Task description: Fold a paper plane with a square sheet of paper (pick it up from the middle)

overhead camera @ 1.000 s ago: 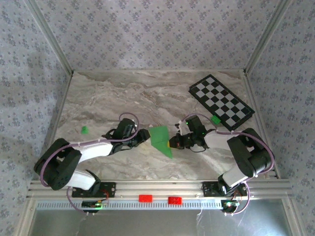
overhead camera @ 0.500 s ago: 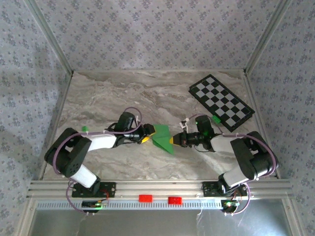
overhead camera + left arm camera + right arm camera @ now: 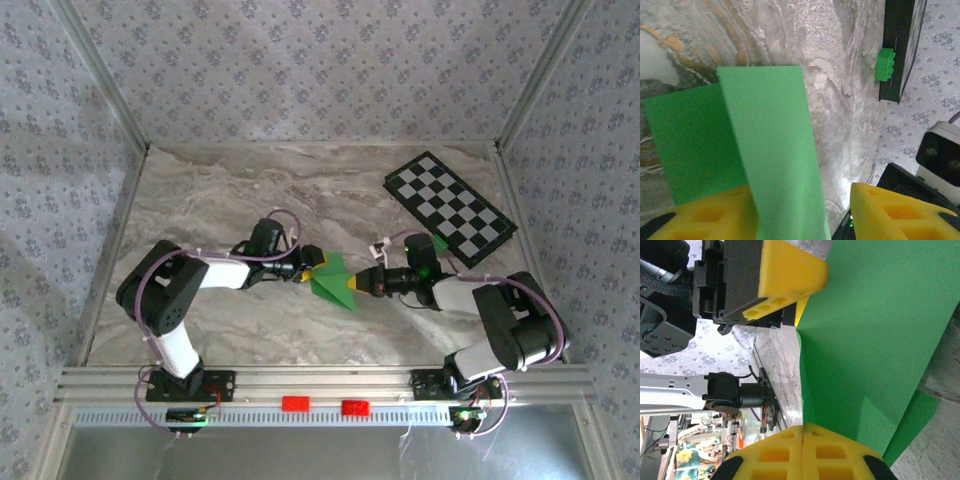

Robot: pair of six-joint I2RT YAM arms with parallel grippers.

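Observation:
My right gripper holds the paper's side edge, but the near point stays open; it should back off and pinch that point [image 3: 352, 307] from the front.
The square sheet of paper [image 3: 332, 278] is bright green and folded into a pointed wedge, held up at mid-table between both arms. My right gripper [image 3: 360, 285] pinches its right edge. In the right wrist view the two yellow pads [image 3: 835, 452] of the right gripper [image 3: 803, 432] press together on the paper's [image 3: 875, 330] fold line. My left gripper [image 3: 305, 270] is at the paper's left end. In the left wrist view a raised flap [image 3: 772, 150] stands between the left gripper's [image 3: 797, 192] parted yellow fingers, against the left one and apart from the right one.
A black-and-white checkered board [image 3: 450, 208] lies at the back right with a tiny green block [image 3: 437, 243] at its near corner. Two red blocks [image 3: 295, 403] sit on the front rail. Patterned walls close off three sides of the marble table [image 3: 220, 190].
My left arm has swung right and reached the paper, its jaws widening and then narrowing around the flap. The paper and my right gripper have shifted slightly right and back.

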